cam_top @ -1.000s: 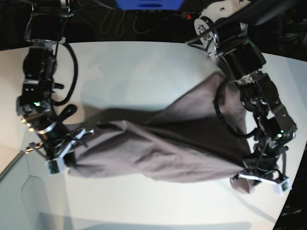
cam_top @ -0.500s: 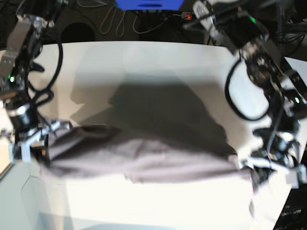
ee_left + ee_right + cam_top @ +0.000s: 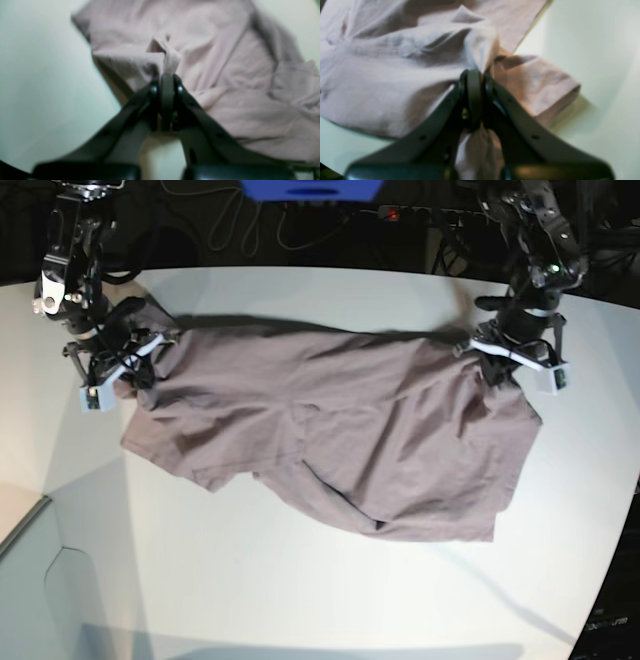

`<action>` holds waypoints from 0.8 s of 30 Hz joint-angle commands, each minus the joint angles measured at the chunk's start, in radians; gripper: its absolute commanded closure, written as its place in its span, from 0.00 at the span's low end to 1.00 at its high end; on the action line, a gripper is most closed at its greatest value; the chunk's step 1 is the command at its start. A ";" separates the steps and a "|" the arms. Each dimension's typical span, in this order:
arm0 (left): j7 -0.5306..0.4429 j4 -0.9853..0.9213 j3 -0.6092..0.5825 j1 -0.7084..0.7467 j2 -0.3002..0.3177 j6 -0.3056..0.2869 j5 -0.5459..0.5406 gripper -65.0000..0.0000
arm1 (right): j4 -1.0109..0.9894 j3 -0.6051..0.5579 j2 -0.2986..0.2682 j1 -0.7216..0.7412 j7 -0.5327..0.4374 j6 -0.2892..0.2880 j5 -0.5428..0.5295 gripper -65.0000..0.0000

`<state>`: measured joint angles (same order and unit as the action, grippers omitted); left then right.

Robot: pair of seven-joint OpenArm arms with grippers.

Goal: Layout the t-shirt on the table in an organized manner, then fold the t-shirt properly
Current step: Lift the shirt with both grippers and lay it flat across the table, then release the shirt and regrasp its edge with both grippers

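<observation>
A raised fold short of the t-shirt's side edge is in my left gripper, so next I open it, take the t-shirt nearer that edge point(image 3: 530, 414) and pull it taut.
The mauve-brown t-shirt point(image 3: 340, 430) lies spread and wrinkled across the white table point(image 3: 300, 590), stretched between both arms along its far edge. In the base view my left gripper point(image 3: 482, 347) is at the far right, shut on a corner of the cloth. My right gripper point(image 3: 150, 348) is at the far left, shut on the other corner. In the left wrist view the left gripper point(image 3: 166, 76) pinches a raised fold of the t-shirt point(image 3: 225, 75). In the right wrist view the right gripper point(image 3: 473, 73) pinches bunched fabric of the t-shirt point(image 3: 382, 75), with a sleeve point(image 3: 540, 82) beside it.
Dark cables and a blue object point(image 3: 310, 188) lie beyond the table's far edge. The table's curved edge runs down the right side point(image 3: 615, 560). A lower grey panel point(image 3: 40, 580) sits at the near left corner.
Both arms swung from the near side of the table to the far side, still gripping the shirt. The shirt went from hanging bunched between them to lying spread on the table.
</observation>
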<state>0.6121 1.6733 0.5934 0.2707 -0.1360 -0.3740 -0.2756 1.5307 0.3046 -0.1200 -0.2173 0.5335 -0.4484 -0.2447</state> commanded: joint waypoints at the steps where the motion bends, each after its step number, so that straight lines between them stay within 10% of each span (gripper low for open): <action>1: -0.027 -0.003 -0.003 -0.008 0.002 -0.009 -0.017 1.00 | 0.014 0.003 -0.023 0.006 -0.019 -0.005 -0.012 1.00; 14: -0.022 0.014 -0.003 0.065 0.017 -0.012 -0.038 0.98 | 0.129 0.189 -0.040 -0.035 0.023 -0.056 -0.017 0.65; 20: -0.022 0.093 -0.003 0.121 0.023 -0.009 -0.147 0.62 | 0.178 0.215 -0.037 -0.035 0.024 -0.056 -0.015 0.65; 24: -0.022 0.133 -0.003 0.131 0.023 -0.006 -0.150 0.56 | 0.212 0.215 -0.036 -0.035 0.024 -0.056 -0.015 0.65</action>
<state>0.6079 1.7874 0.5892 0.4007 -0.1162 -0.3737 -0.4126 1.7218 0.5144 -0.1459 -0.2592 0.5816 -0.4854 -0.2474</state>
